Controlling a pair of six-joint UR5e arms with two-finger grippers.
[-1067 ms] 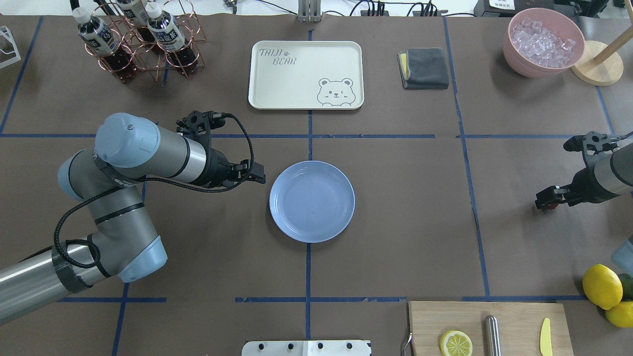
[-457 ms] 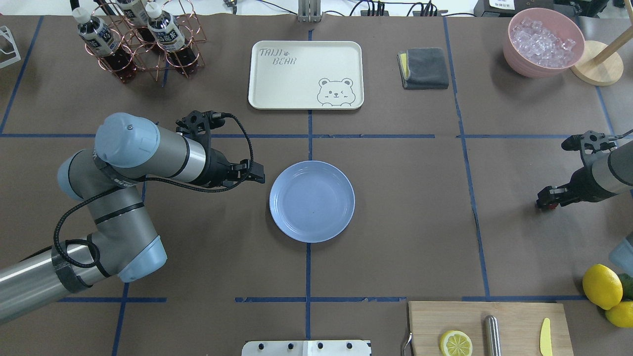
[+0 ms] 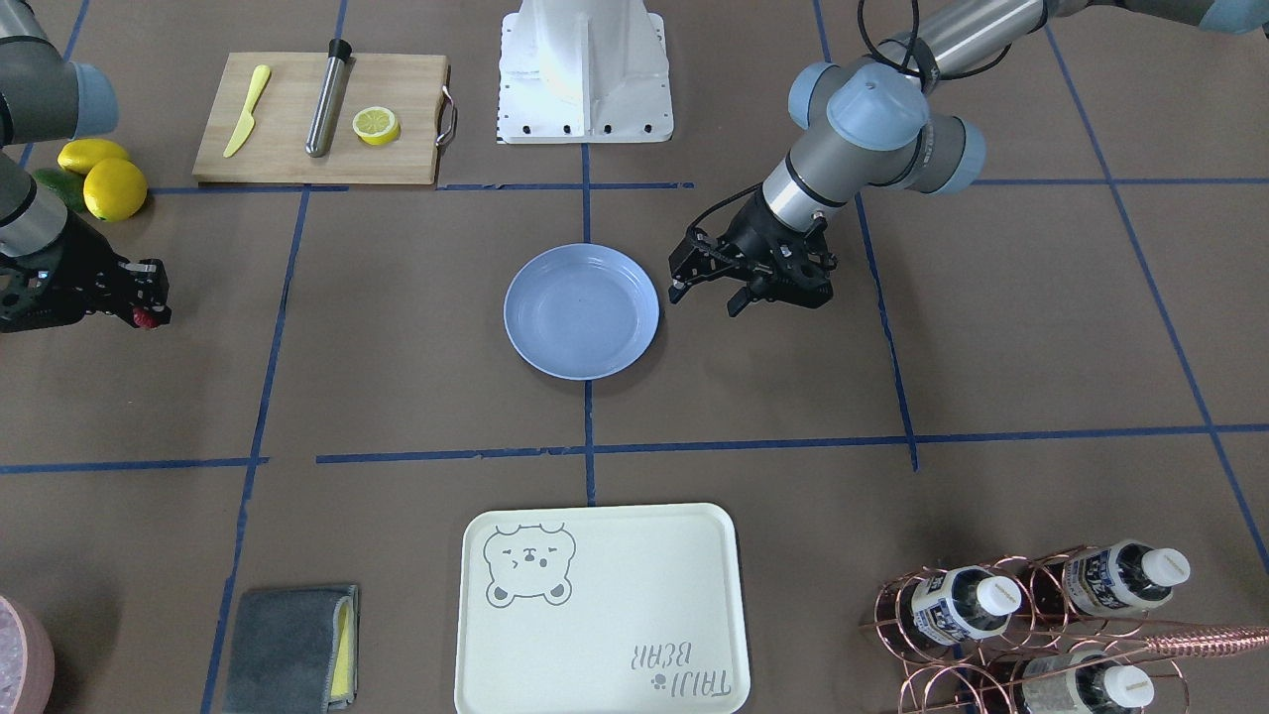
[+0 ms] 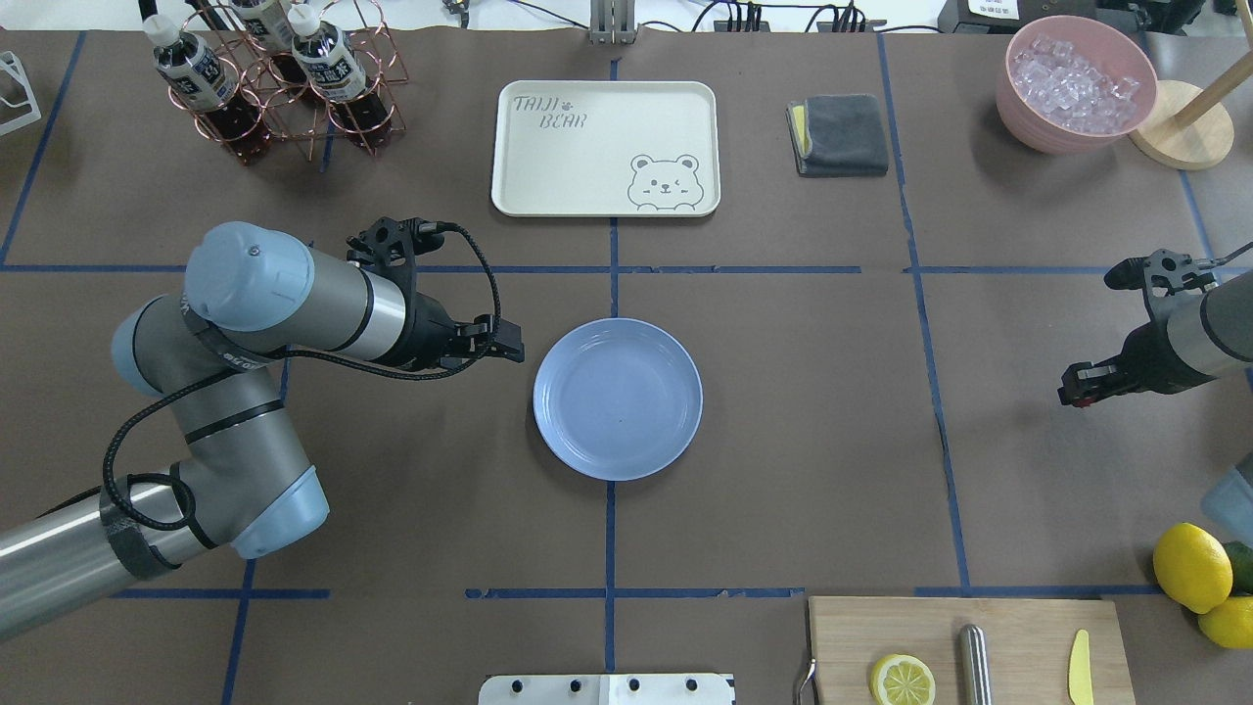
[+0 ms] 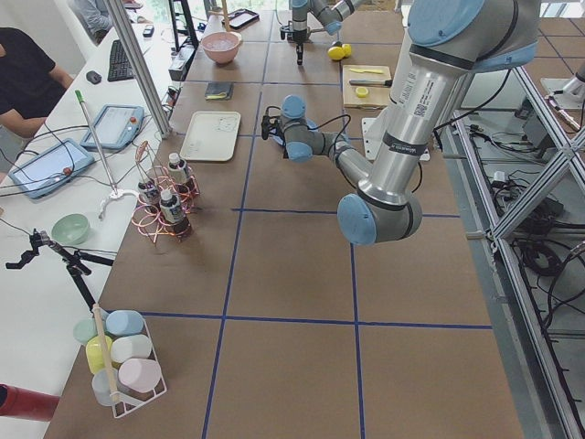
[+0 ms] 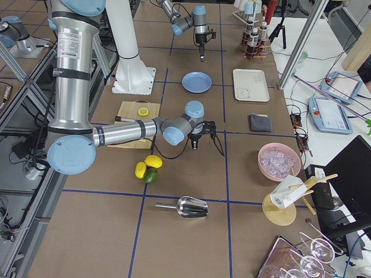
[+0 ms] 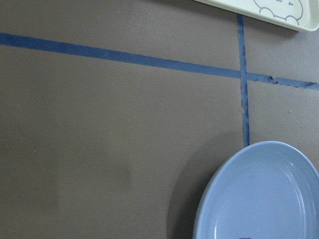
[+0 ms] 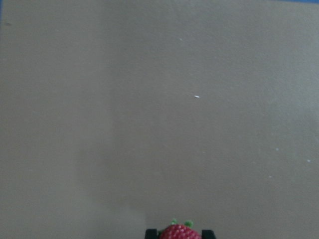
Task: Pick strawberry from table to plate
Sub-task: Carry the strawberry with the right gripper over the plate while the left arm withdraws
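The strawberry will come out of my right gripper as I open it, and it will be left in the middle of the light-blue plate (image 3: 582, 311).
A small red strawberry (image 8: 178, 232) with green leaves sits between the fingers of my right gripper (image 4: 1075, 392), which is shut on it. That gripper hangs over the brown paper table (image 4: 822, 441) at the far right. In the front-facing view the strawberry (image 3: 149, 318) shows as a red spot at the gripper's tip. The light-blue plate (image 4: 617, 399) lies at the table's middle with nothing in it. My left gripper (image 3: 706, 296) hovers just beside the plate's edge, open and holding nothing. In the left wrist view the plate (image 7: 259, 194) fills the lower right corner.
A cream bear tray (image 4: 605, 147) lies beyond the plate. A wooden cutting board (image 4: 1018, 627) with a lemon half, a metal rod and a yellow knife sits at the near right. Lemons (image 4: 1191, 566), a pink ice bowl (image 4: 1077, 83), a grey cloth (image 4: 840, 134) and a bottle rack (image 4: 284, 78) ring the edges.
My right gripper has shifted slightly away from the robot with the strawberry in it. The left arm has stayed where it was.
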